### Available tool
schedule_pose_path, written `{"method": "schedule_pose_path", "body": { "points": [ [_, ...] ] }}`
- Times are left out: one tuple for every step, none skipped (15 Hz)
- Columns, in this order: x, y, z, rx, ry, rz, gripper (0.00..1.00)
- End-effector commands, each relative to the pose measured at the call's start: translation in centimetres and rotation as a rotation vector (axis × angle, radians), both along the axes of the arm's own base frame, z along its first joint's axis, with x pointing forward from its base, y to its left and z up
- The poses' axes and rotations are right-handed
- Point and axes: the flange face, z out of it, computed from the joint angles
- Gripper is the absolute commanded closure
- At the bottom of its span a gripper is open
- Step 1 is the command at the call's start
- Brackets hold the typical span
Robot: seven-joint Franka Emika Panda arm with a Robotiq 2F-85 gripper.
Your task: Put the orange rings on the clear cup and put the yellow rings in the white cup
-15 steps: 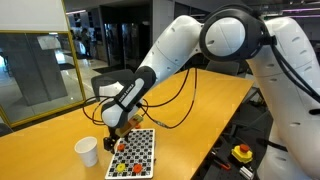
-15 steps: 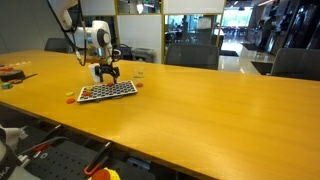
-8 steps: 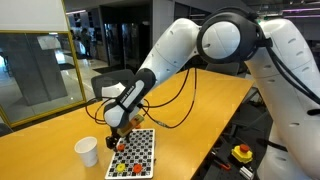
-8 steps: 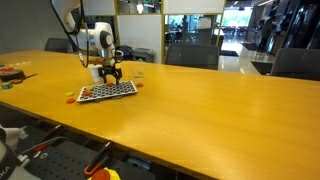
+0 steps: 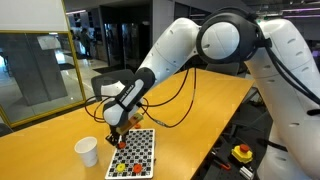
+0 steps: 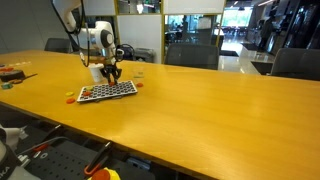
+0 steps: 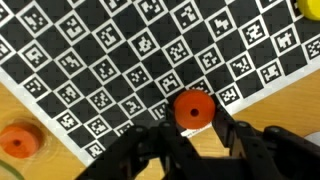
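The gripper I have will release the orange ring inside the clear cup [image 5: 136,126] [image 7: 18,141] just past the checkered board, with the loose orange ring.
In the wrist view an orange ring [image 7: 193,108] lies at the edge of the checkered board [image 7: 120,50], and my gripper [image 7: 196,128] is shut on it, the dark fingers [image 7: 166,138] pressing its sides. Another orange ring [image 7: 18,141] rests in a clear cup to the left. A yellow ring [image 7: 311,6] shows at the top right corner. In both exterior views the gripper [image 5: 117,133] [image 6: 109,76] is down at the board's [image 5: 137,155] [image 6: 108,91] edge. A white cup [image 5: 87,151] stands just beside it. A faint clear cup [image 6: 139,73] stands past the board.
The board lies on a long wooden table [image 5: 200,110] [image 6: 200,120]. A loose orange ring [image 6: 69,98] sits on the wood near the board. A red and yellow item [image 5: 242,153] lies below the table's edge. Chairs [image 6: 190,56] stand along the far side.
The gripper has gone from open to shut around the orange ring at the board's edge. The arm has barely moved.
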Motion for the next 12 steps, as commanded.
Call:
{"method": "schedule_pose_path", "body": {
  "points": [
    [0.2, 0.5, 0.8, -0.008, -0.015, -0.018, 0.77],
    [0.1, 0.6, 1.3, -0.01, -0.018, -0.021, 0.77],
    [0.1, 0.6, 2.1, -0.012, -0.026, -0.023, 0.77],
    [0.1, 0.6, 2.9, -0.014, -0.038, -0.027, 0.77],
    [0.0, 0.5, 4.2, -0.011, -0.059, -0.036, 0.78],
    [0.0, 0.4, 5.3, -0.01, -0.078, -0.045, 0.78],
    [0.2, 0.2, 6.7, -0.006, -0.099, -0.057, 0.78],
    [0.2, -0.1, 8.2, -0.002, -0.119, -0.067, 0.78],
    [0.2, -0.5, 9.4, -0.001, -0.139, -0.079, 0.78],
    [0.5, -1.1, 10.8, 0.0, -0.16, -0.098, 0.78],
    [0.5, -1.8, 12.0, 0.001, -0.177, -0.113, 0.78],
    [0.8, -2.6, 13.0, 0.002, -0.193, -0.132, 0.78]
  ]
}}
